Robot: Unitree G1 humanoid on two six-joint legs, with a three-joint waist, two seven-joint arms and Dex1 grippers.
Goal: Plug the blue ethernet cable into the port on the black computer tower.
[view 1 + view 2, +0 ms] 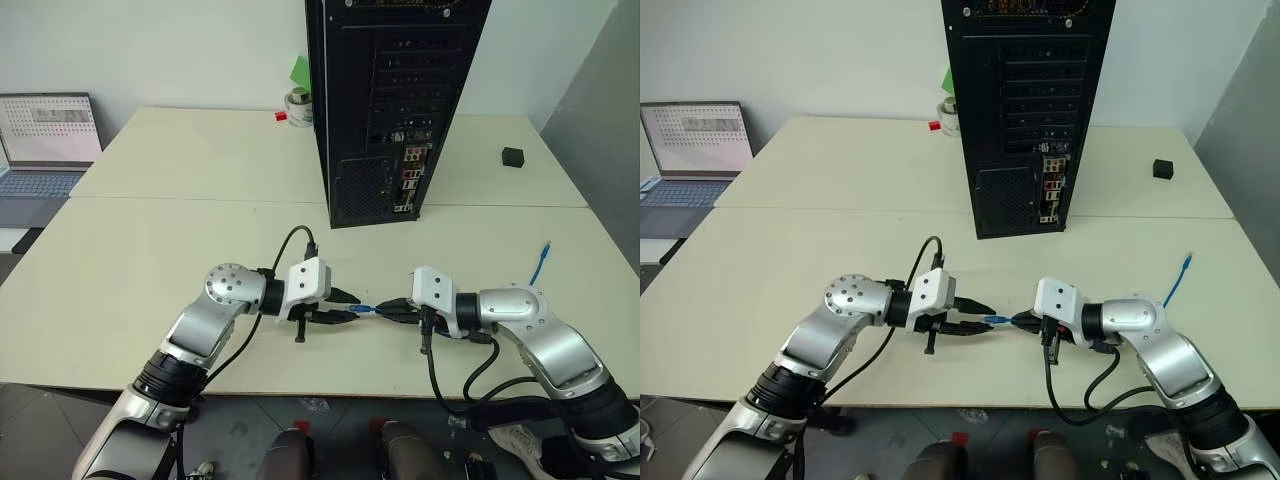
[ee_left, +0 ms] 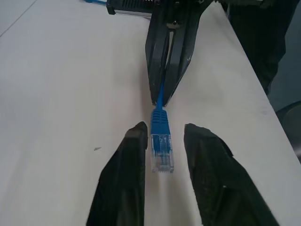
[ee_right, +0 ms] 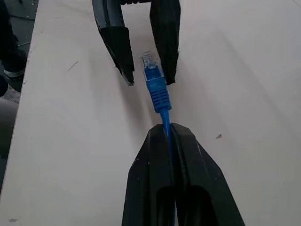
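Next, I clamp the plug with my left gripper while my right gripper, which holds only the cord behind the plug, takes it by the blue boot (image 3: 161, 100).
The blue ethernet cable (image 1: 541, 262) runs from the right side of the table behind my right arm. My right gripper (image 3: 168, 129) is shut on the cord just behind its clear plug (image 2: 161, 150). The plug sticks out toward my left gripper (image 2: 163, 134), which is open with one finger on each side of the plug and a small gap on both sides. The two grippers meet tip to tip low over the table's front part. At the back stands the black computer tower (image 1: 390, 90), its rear face toward me. The port lies somewhere in its coloured connector cluster (image 1: 412, 180), too small to pick out.
A laptop (image 1: 45, 140) sits open at the far left. A small black cube (image 1: 513, 156) lies right of the tower, and a tape roll (image 1: 298, 105) stands behind its left side. The table's front edge (image 1: 330, 392) runs close below both grippers.
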